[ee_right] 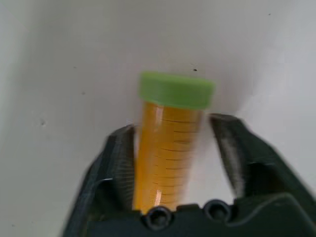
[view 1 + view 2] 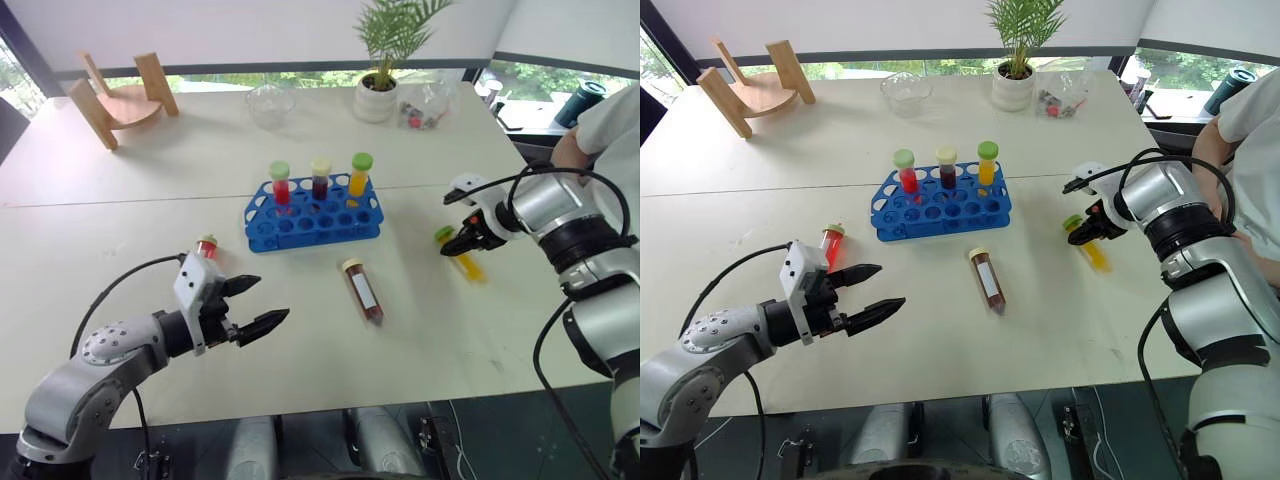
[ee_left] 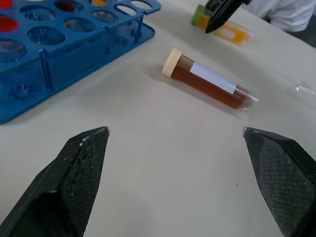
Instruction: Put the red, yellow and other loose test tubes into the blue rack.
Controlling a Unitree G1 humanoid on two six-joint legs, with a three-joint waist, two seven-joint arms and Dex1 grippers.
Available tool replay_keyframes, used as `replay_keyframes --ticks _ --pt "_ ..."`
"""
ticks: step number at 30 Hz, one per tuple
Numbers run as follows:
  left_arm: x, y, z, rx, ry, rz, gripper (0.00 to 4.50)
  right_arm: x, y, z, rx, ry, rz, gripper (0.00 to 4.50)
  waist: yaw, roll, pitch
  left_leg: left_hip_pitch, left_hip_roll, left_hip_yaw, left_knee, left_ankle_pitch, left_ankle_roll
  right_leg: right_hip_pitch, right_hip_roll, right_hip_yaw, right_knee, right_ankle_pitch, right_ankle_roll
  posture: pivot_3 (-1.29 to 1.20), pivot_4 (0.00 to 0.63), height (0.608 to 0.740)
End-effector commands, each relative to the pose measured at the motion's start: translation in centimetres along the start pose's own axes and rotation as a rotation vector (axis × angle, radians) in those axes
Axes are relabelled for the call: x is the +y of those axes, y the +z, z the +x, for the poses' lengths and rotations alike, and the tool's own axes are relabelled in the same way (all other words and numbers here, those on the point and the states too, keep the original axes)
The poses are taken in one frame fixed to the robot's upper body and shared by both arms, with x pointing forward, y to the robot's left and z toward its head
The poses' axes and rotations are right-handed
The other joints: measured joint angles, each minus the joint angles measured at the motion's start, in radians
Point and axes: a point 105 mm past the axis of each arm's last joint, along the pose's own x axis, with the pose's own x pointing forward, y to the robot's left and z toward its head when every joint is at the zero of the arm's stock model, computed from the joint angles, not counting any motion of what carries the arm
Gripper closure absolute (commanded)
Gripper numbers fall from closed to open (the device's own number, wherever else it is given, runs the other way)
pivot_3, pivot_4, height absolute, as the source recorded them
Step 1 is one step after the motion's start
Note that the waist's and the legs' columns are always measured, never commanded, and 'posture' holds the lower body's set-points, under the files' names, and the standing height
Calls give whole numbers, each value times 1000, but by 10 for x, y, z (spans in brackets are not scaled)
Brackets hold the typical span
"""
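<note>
Next, the right gripper releases the yellow test tube in the front-row hole before the rack's standing yellow tube [image 2: 364,215].
The blue rack [image 2: 313,222] stands mid-table holding three capped tubes. A yellow test tube [image 2: 460,254] with a green cap lies on the table to the rack's right, and my right gripper [image 2: 462,243] points down, closing around it; the right wrist view shows this tube [image 1: 168,148] between the fingers. A dark red tube [image 2: 363,291] with a cream cap and white label lies in front of the rack. A red tube [image 2: 831,243] lies at front left, partly hidden behind my left gripper [image 2: 272,298], which hovers open and empty, aimed toward the labelled tube [image 3: 210,79].
At the back stand a wooden stand [image 2: 118,95], a glass bowl [image 2: 270,103], a potted plant [image 2: 378,95] and a clear bag [image 2: 430,105]. A person [image 2: 610,125] sits at the table's right edge. The labelled dark red tube lies between the rack and the front edge.
</note>
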Motion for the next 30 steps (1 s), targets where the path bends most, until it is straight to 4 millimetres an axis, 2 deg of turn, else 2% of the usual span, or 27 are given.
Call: replay_keyframes --ticks 1,3,6,7,8,10,11,16,18,24,30 --pt "-2 12 -3 -35 9 55 0 6 7 -2 -25 43 1 3685 0 0 0 0 0 0 0 0 0 0 0 0 0 0 0 0 150 740" --pt "-1 12 -3 -36 12 60 0 7 17 -10 -85 52 16 3685 -1 0 0 1 0 0 0 0 0 0 0 0 1 0 0 0 150 740" --pt "3 16 -5 -42 23 66 0 13 53 -42 -333 73 34 3686 -2 4 2 0 0 0 -1 0 0 -1 0 0 2 0 1 0 150 740" --pt "5 17 -6 -43 29 71 0 23 72 -60 -484 123 68 3686 -2 5 3 0 0 0 -1 0 0 -2 0 0 2 1 1 0 150 740" --pt "6 18 -7 -43 34 75 0 30 82 -72 -581 160 93 3686 -2 6 3 0 0 0 -1 0 0 -2 0 0 3 1 1 0 150 740" --pt "11 20 -7 -46 44 76 0 49 107 -99 -912 171 34 3686 -1 5 3 0 0 -1 -2 0 0 -3 1 0 4 1 1 0 150 740" --pt "12 21 -7 -46 46 75 0 56 113 -109 -1068 156 -4 3686 0 3 2 0 0 -2 -2 0 0 -3 2 -1 6 1 1 0 150 740" --pt "17 26 -6 -48 44 73 0 75 114 -103 -1462 133 144 3686 3 2 1 0 0 -5 -1 0 0 0 1 -3 6 1 2 0 150 740" --pt "19 28 -6 -49 43 74 0 78 112 -93 -1547 105 162 3686 2 4 2 0 -1 -4 0 1 -1 0 0 -2 6 2 3 0 150 740" --pt "18 31 -2 -38 25 88 0 88 111 -45 -1539 46 134 3686 -6 3 2 3 -1 -3 0 2 -4 2 1 -1 7 2 4 0 150 740" --pt "17 33 -4 -32 24 95 0 93 112 -25 -1529 56 120 3686 -23 4 2 3 0 -4 -1 2 -4 0 1 -1 11 2 3 0 150 740"
